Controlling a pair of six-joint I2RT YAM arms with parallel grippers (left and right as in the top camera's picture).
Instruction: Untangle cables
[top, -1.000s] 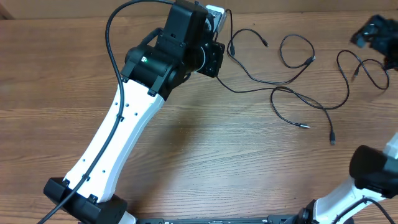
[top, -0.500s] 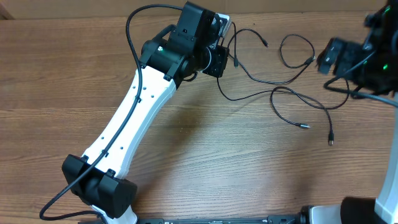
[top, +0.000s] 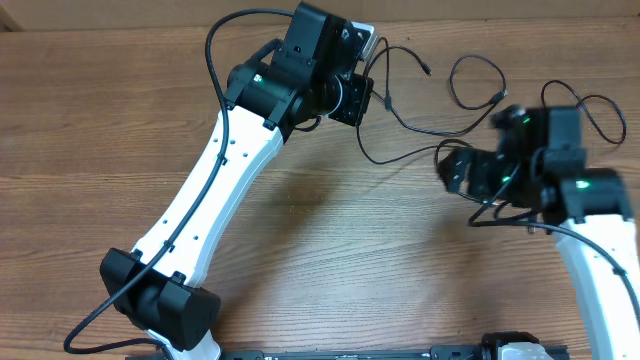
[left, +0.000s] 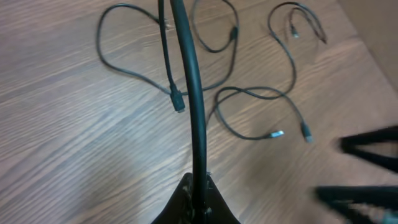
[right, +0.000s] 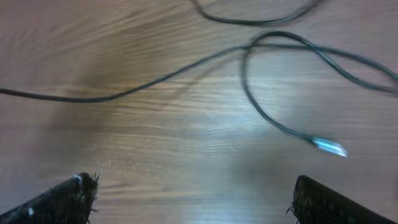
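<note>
The robot's right gripper will next close on the free part (top: 405, 158) (right: 152, 82) of the long cable, between the left gripper and the loop of the silver-tipped plug.
Several thin black cables lie looped on the wooden table's far right half. My left gripper (top: 365, 98) is shut on one cable (left: 191, 93), which runs straight up from the jaws (left: 196, 191) in the left wrist view. A long cable (top: 412, 128) runs from there toward the right arm. A second loop (top: 476, 58) and a third one (top: 600, 98) lie farther right. My right gripper (top: 452, 172) hovers open and empty over the long cable's loop. In the right wrist view its fingers (right: 199, 199) stand wide apart below a silver-tipped plug (right: 329, 147).
The left arm's white link (top: 215, 190) crosses the table's left middle. Its own thick black wire (top: 230, 30) arches above it. The table's far edge (top: 150, 28) runs just behind the cables.
The right arm swung from the upper right down and left, over the cables. The left gripper shifted a little right at first with its cable, then stayed put.
</note>
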